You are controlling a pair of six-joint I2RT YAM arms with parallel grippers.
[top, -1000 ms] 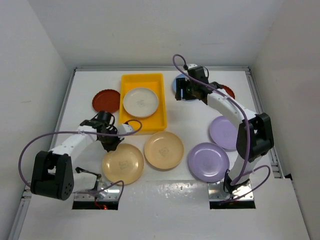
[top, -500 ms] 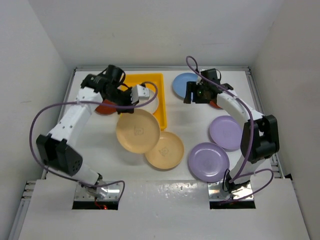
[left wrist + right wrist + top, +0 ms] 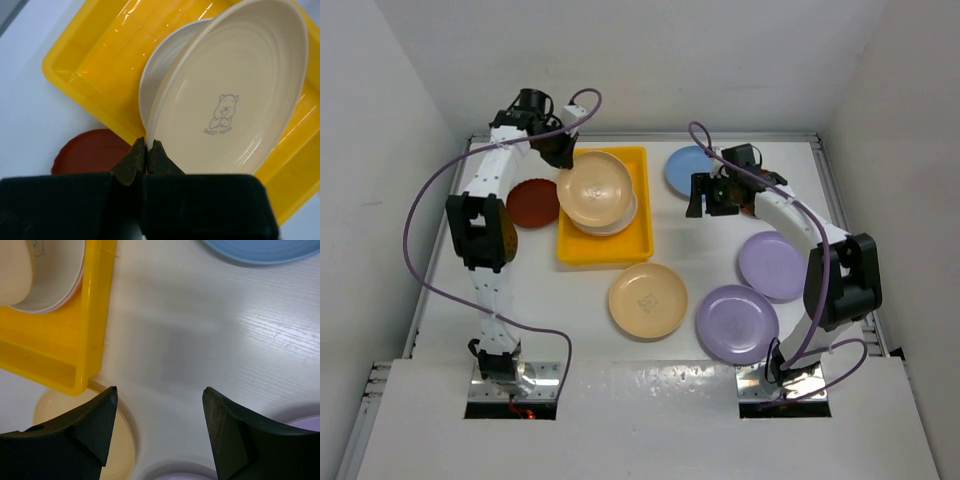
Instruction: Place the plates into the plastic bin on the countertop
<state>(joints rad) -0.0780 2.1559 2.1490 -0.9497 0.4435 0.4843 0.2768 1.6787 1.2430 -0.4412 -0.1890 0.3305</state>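
Observation:
My right gripper will grab the tan plate in front of the yellow bin next at the plate's rim point(image 3: 684, 288) point(image 3: 130, 427) facing the lilac plates.
My left gripper point(image 3: 145, 145) is shut on the rim of a tan plate point(image 3: 235, 95) printed with a bear. It holds that plate tilted over the yellow plastic bin point(image 3: 90, 55), on top of a cream plate point(image 3: 165, 65) that lies in the bin. From above, the left gripper point(image 3: 563, 165) is at the bin's point(image 3: 605, 252) back left corner with the tan plate point(image 3: 595, 185) over it. My right gripper point(image 3: 160, 390) stands open above the bare countertop point(image 3: 200, 330), with nothing between its fingers. It point(image 3: 698, 200) hovers right of the bin.
On the countertop lie a dark red plate point(image 3: 532, 202) left of the bin, a second tan plate point(image 3: 648, 300) in front of it, a light blue plate point(image 3: 682, 168) at the back, and two lilac plates point(image 3: 770, 265) point(image 3: 737, 323) on the right. White walls enclose the sides.
My left arm lifted the tan plate from the front left of the countertop and swung it back over the bin. The right gripper shifted slightly rightward and stayed open.

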